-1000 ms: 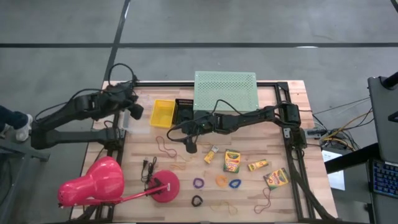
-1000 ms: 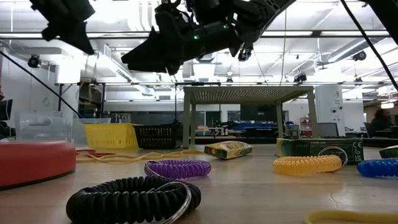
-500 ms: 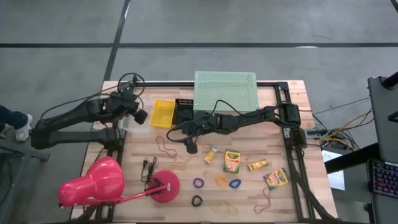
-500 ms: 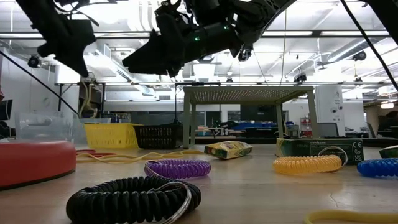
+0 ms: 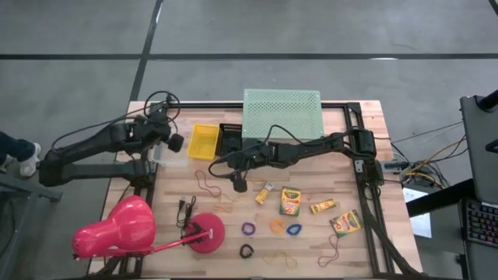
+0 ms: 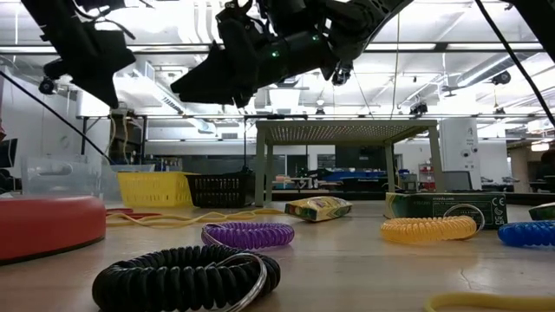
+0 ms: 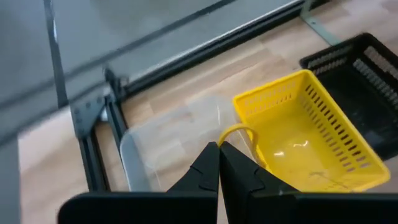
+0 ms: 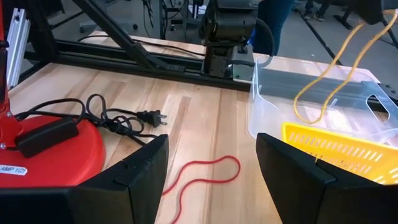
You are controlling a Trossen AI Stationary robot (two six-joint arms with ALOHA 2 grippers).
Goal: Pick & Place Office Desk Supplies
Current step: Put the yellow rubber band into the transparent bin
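Observation:
Next, my left gripper lets go of the yellow rubber band inside the clear plastic tub [image 5: 172, 155] [image 7: 194, 167] beside the yellow basket.
My left gripper [image 5: 174, 142] is shut on a thin tan rubber band [image 8: 336, 68] above a clear plastic tub [image 5: 159, 148], beside the yellow basket [image 5: 204, 141]. My right gripper [image 5: 239, 183] hovers open over the table's middle and touches nothing. Yellow-and-green crayon boxes [image 5: 290, 201] [image 5: 345, 222] lie flat on the wood. Near them lie the purple [image 5: 248, 229], orange [image 5: 277, 225], blue [image 5: 294, 229] and black [image 5: 247, 250] ring loops. More tan bands [image 5: 226, 206] [image 5: 280, 257] lie loose. My left gripper pinches the tan rubber band between its two shut fingers [image 7: 208, 163], where a short yellow loop [image 7: 239, 132] sticks out past the tips. The rest of the band [image 6: 117, 143] hangs slack below the gripper, lifted clear, with its lower end [image 8: 308, 109] over the clear tub.
A mint-green perforated shelf [image 5: 282, 113] stands at the far edge, a black basket [image 5: 231, 138] beside it. A pink desk lamp [image 5: 124, 229], its red base [image 5: 206, 233] and black cord [image 5: 185, 208] fill the near left. Red bands [image 5: 206, 185] [image 5: 334, 249] lie on the wood.
My left gripper has moved down and a little toward the table's right, bringing the hanging tan band over the clear tub. It has stayed shut.

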